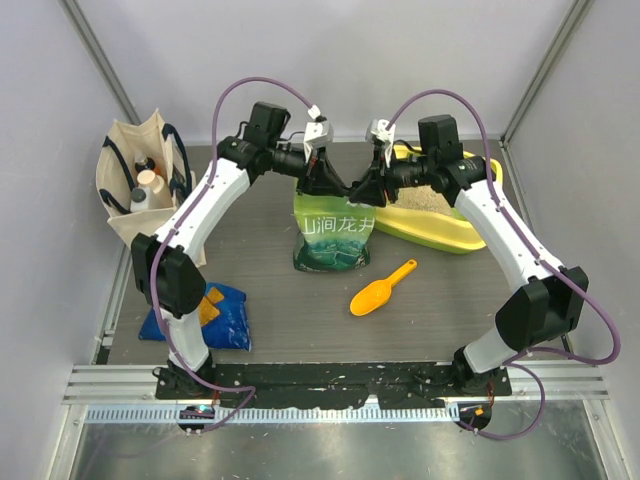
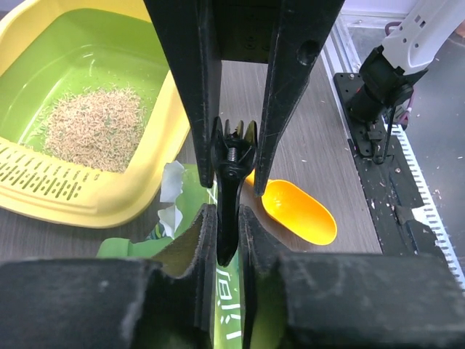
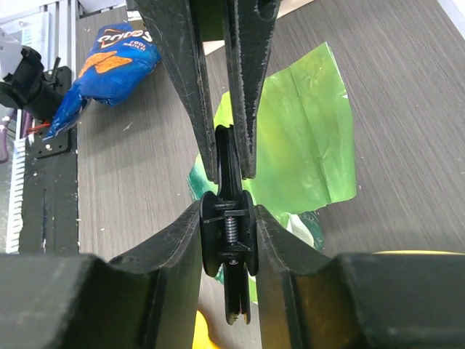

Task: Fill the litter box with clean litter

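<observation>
My left gripper should leave the black spring clip to my right gripper and take the green pouch [image 1: 335, 232], because both my grippers are shut on the clip.
The litter box [image 1: 455, 238] lies at the back right, and a patch of clean litter [image 1: 427, 201] is in its green basin. It also shows in the left wrist view [image 2: 87, 207] with the litter [image 2: 94, 127]. The green printed pouch [image 1: 333, 235] stands upright beside the box. Both grippers meet just above its top. My left gripper [image 2: 227, 218] is shut on one end of a black spring clip [image 2: 229, 163]. My right gripper [image 3: 229, 218] is shut on the clip's spring end [image 3: 229, 240]. I cannot tell if the clip still bites the pouch.
An orange scoop [image 1: 383, 289] lies on the table in front of the pouch. A blue Doritos bag [image 1: 205, 315] lies at the front left. A cloth tote bag [image 1: 140, 185] with bottles stands at the back left. Grey walls close the sides.
</observation>
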